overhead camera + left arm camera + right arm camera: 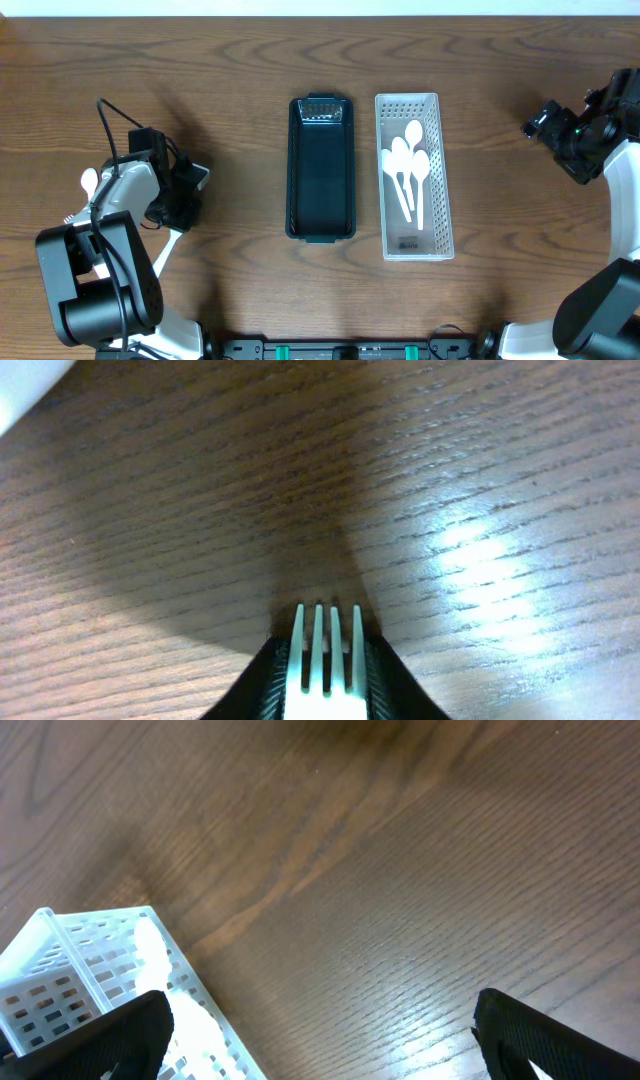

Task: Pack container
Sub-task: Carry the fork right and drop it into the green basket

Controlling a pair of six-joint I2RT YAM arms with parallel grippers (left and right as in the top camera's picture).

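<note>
Next, my left gripper lets go of the fork in the middle of the empty black container (326, 178).
A black rectangular container (320, 170) stands in the middle of the table with nothing in it. Right of it a white perforated basket (413, 175) holds several white spoons (405, 165). At the table's left, my left gripper (182, 205) is down at the wood. In the left wrist view the left gripper (326, 644) has its black fingers (262, 685) closed against both sides of a white fork (322, 695), tines pointing forward. My right gripper (325, 1040) hangs open over bare wood near the basket's corner (90, 980), nothing between its fingers.
A white spoon (90, 181) lies left of the left arm. A white edge (25, 390) shows at the top left of the left wrist view. The right arm (580, 135) sits at the table's far right.
</note>
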